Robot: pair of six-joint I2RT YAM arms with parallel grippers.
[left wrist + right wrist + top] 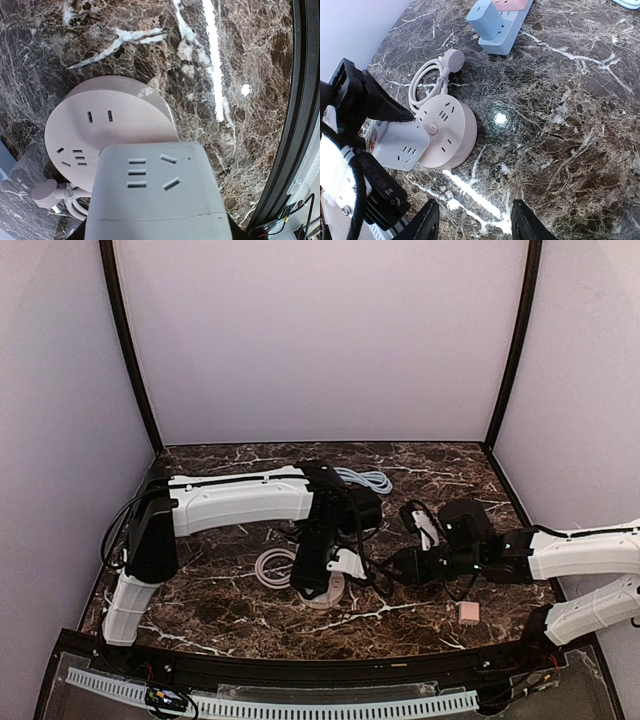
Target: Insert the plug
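Note:
The white cube plug adapter is to go on the near part of the pink socket hub [321,580] [142,159]. Next, I put it down there with my left gripper.
A round pale pink socket hub [328,592] lies on the marble table; it also shows in the left wrist view [100,125] and the right wrist view [451,125]. My left gripper [318,572] is shut on a white cube plug adapter [155,195], held over the hub's near edge with its socket face to the side; my fingers are hidden behind the cube. The cube also shows in the right wrist view [400,145]. My right gripper [476,222] is open and empty, just right of the hub, its fingertips [427,220] above bare marble.
The hub's coiled white cable [425,82] ends in a round plug [452,59] behind it. A light blue power strip [495,22] carrying a pink adapter lies further back. A small pink cube [468,612] sits at front right. A pale blue cable [365,478] lies at the back.

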